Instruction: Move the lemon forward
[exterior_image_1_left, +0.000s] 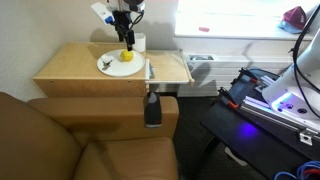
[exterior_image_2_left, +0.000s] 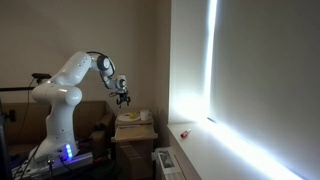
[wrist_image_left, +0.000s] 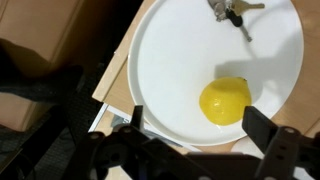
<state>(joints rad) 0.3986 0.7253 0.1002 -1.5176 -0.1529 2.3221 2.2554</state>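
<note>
The lemon lies on the white plate near the white cup. Next, my gripper closes on the middle of the lemon (exterior_image_1_left: 127, 56) (wrist_image_left: 225, 101) there.
The lemon (wrist_image_left: 225, 101) is a small bright yellow fruit lying on a white plate (wrist_image_left: 170, 70) in the wrist view. It also shows on the plate (exterior_image_1_left: 108, 66) in an exterior view (exterior_image_1_left: 126, 56). My gripper (wrist_image_left: 200, 122) hovers above the lemon, open and empty, with one finger on each side of it in the wrist view. In both exterior views the gripper (exterior_image_1_left: 126, 37) (exterior_image_2_left: 124, 99) hangs a short way above the plate (exterior_image_2_left: 130, 118) and does not touch the fruit.
A small metal object (wrist_image_left: 230, 12) lies on the plate's left part. A white cup (exterior_image_1_left: 139, 43) stands beside the plate on the wooden table (exterior_image_1_left: 70, 65). A brown couch (exterior_image_1_left: 60, 135) and a dark sock (exterior_image_1_left: 152, 108) sit in front of the table.
</note>
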